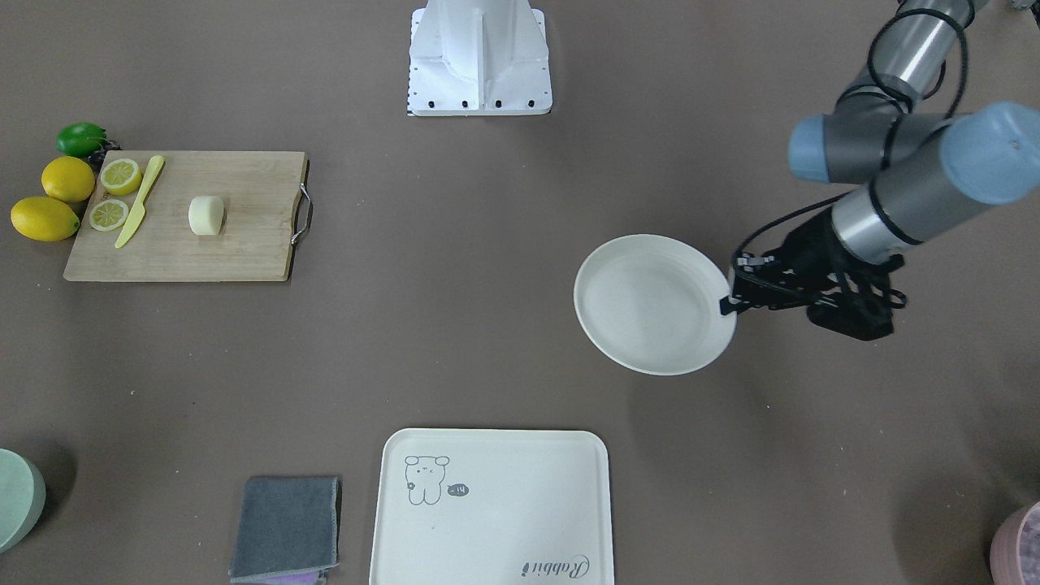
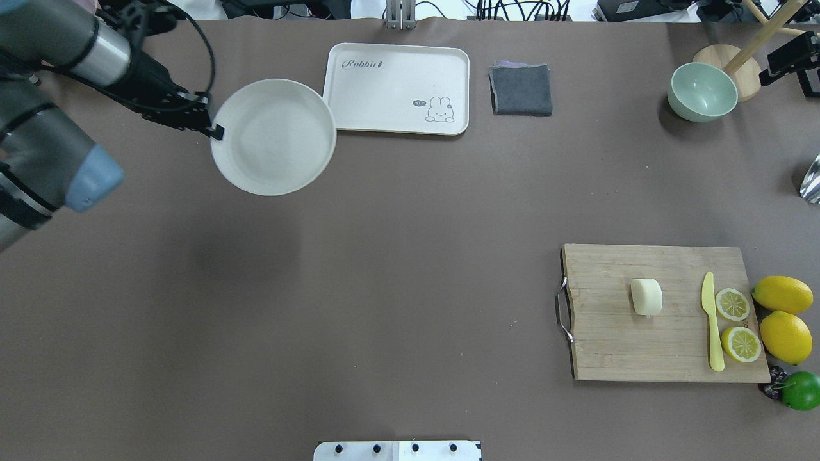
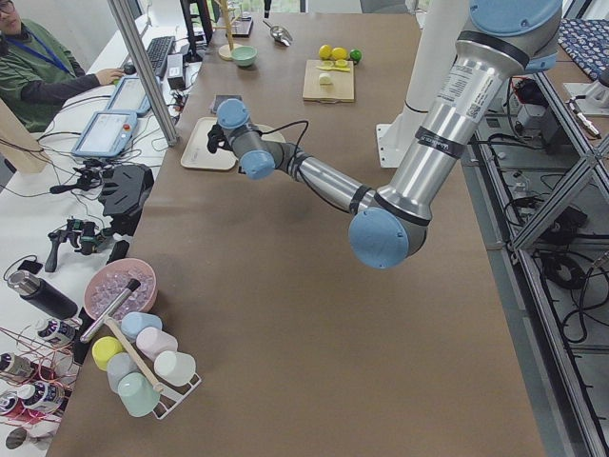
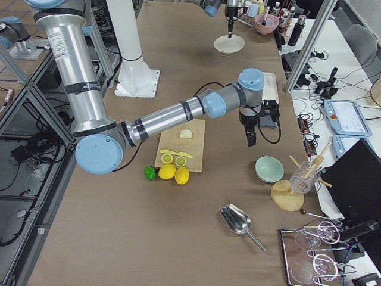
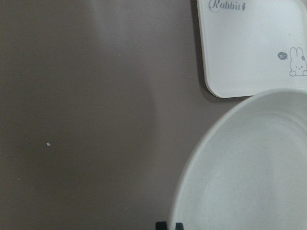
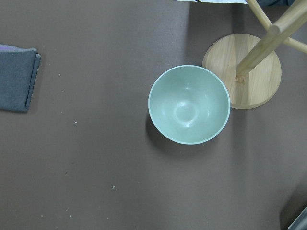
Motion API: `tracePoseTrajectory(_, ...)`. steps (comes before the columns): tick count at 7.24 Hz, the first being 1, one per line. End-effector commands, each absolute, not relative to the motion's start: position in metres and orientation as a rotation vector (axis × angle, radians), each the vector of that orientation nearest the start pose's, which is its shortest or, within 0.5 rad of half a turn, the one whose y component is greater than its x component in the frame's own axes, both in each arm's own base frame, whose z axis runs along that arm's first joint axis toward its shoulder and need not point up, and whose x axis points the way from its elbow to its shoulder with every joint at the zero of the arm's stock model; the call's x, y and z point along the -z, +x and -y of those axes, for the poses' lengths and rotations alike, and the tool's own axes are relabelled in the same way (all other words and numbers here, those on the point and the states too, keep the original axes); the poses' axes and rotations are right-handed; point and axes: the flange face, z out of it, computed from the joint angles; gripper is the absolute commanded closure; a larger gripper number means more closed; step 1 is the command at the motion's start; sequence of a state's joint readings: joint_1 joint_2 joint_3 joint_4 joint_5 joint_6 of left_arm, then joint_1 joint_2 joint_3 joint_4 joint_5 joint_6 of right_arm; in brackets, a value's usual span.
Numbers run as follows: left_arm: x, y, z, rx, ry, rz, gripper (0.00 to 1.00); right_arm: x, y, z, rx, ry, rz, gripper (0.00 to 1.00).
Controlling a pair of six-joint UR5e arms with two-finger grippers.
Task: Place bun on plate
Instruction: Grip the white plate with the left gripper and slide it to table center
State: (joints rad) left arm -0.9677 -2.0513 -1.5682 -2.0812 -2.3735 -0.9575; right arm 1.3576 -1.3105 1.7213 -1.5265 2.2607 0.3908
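Observation:
The robot's left gripper needs to release the plate on the table [image 1: 489, 270] between the cream tray and the white mount.
The bun [image 1: 206, 215] [image 2: 646, 296], small and pale cream, lies on a wooden cutting board [image 2: 615, 346] at the robot's right, with no gripper near it. The round off-white plate [image 1: 650, 305] [image 2: 275, 137] [image 5: 249, 172] is empty and hangs well above the table, its far edge overlapping a corner of the tray. My left gripper [image 1: 725, 305] [image 2: 216, 131] is shut on the plate's rim at its outer side. My right gripper [image 4: 250, 140] hangs high over the green bowl; whether it is open or shut I cannot tell.
On the board are two lemon slices [image 2: 737, 323] and a yellow knife [image 2: 711, 320]; whole lemons [image 2: 783, 314] and a lime [image 2: 801, 390] lie beside it. A cream tray [image 2: 397, 86], grey cloth [image 2: 520, 88], green bowl [image 2: 702, 91] and wooden stand [image 6: 242, 69] line the far edge.

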Motion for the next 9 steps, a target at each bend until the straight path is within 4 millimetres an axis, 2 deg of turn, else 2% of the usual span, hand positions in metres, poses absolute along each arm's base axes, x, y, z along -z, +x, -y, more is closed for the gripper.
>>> tracePoseTrajectory(1, -0.266, 0.416, 0.524, -0.021, 0.164, -1.162, 1.0, -0.445, -0.057, 0.594, -0.013, 0.212, 0.769, 0.0)
tracePoseTrajectory(2, -0.257, 0.448, 0.506, -0.006, 0.179, -1.152, 1.0, -0.444, -0.057, 0.593, -0.011, 0.213, 0.77, 0.0)
tracePoseTrajectory(4, -0.258, 0.495, 0.468, -0.032, 0.184, -1.133, 1.0, -0.446, -0.057, 0.591, -0.011, 0.21, 0.774, 0.0)
tracePoseTrajectory(5, -0.257, 0.508, 0.459, -0.043, 0.186, -1.129, 1.0, -0.445, -0.057, 0.591, -0.01, 0.211, 0.776, 0.0)
tracePoseTrajectory(7, -0.268, 0.527, 0.447, -0.066, 0.159, -1.112, 1.0, -0.442, -0.059, 0.593, -0.006, 0.215, 0.774, 0.0)
tracePoseTrajectory(8, -0.269, 0.529, 0.447, -0.068, 0.157, -1.11, 0.54, -0.441, -0.062, 0.595, -0.003, 0.215, 0.773, 0.0)
tracePoseTrajectory(9, -0.27, 0.529, 0.447, -0.073, 0.168, -1.127, 0.12, -0.441, -0.062, 0.594, -0.001, 0.215, 0.774, 0.0)
